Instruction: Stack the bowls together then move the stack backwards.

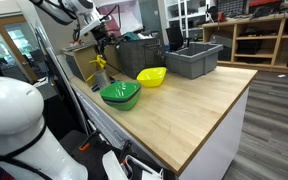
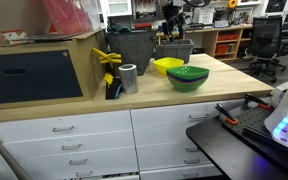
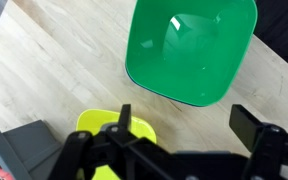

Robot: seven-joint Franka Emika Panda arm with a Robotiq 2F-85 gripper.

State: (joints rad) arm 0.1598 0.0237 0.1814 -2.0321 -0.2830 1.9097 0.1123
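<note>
The robot's gripper should next move to the yellow bowl's rim (image 1: 139,77) (image 3: 144,122) on the side facing the green bowl and close there.
The green bowl (image 3: 189,50) sits on the wooden table and shows in both exterior views (image 1: 121,93) (image 2: 188,77). The smaller yellow bowl (image 3: 96,124) stands apart just beside it, partly hidden by my gripper in the wrist view, and also shows in both exterior views (image 1: 152,76) (image 2: 168,66). I cannot make out the purple bowl as a separate thing. It may lie under the green one. My gripper (image 3: 189,125) is open and empty. It hangs well above the table, over the gap between the two bowls (image 1: 105,38) (image 2: 170,22).
A grey bin (image 1: 192,60) and a darker bin (image 1: 134,52) stand at the back of the table. A silver can (image 2: 128,78) and yellow clamps (image 2: 110,68) stand next to a wooden box (image 2: 44,65). The table edge (image 1: 219,125) is near.
</note>
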